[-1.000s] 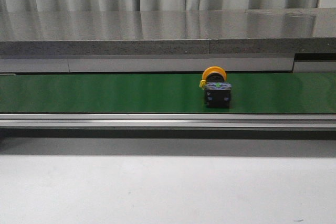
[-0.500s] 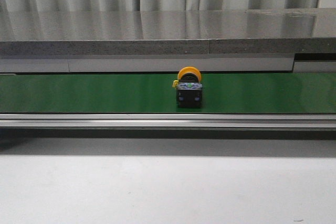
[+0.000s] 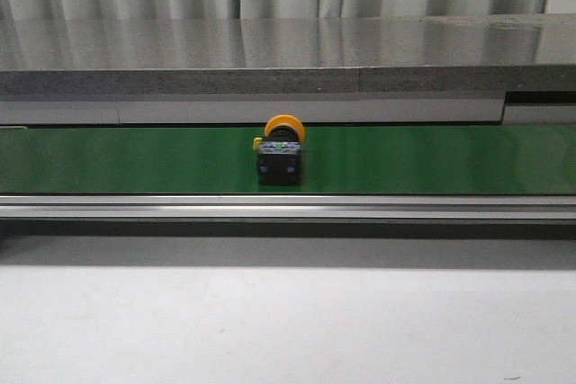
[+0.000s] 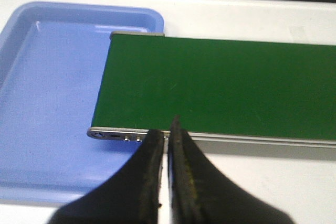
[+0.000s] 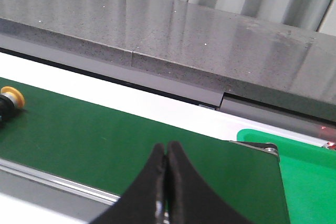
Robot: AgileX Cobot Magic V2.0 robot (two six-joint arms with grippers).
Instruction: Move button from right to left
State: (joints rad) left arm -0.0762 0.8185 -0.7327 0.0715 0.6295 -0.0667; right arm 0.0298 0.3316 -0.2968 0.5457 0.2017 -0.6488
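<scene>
My left gripper is to close next on the black body of the button (image 3: 279, 165) on the green conveyor belt, leaving the button's yellow-orange cap free.
The button (image 3: 279, 152), with a yellow-orange cap on a black body with bluish-grey and green details, lies on the green conveyor belt (image 3: 135, 159) near its middle in the front view. Its cap also shows at the edge of the right wrist view (image 5: 11, 98). My left gripper (image 4: 167, 129) is shut and empty, hovering at the near rail of the belt's left end. My right gripper (image 5: 166, 150) is shut and empty above the belt's right end. Neither gripper shows in the front view.
A blue tray (image 4: 47, 103) sits under the belt's left end. A green tray (image 5: 310, 166) sits at the belt's right end. A grey stone ledge (image 3: 288, 65) runs behind the belt, and a metal rail (image 3: 288, 207) along its front.
The button has travelled left along the belt, from right of centre to about the middle. Neither gripper shows in the earlier frames.
</scene>
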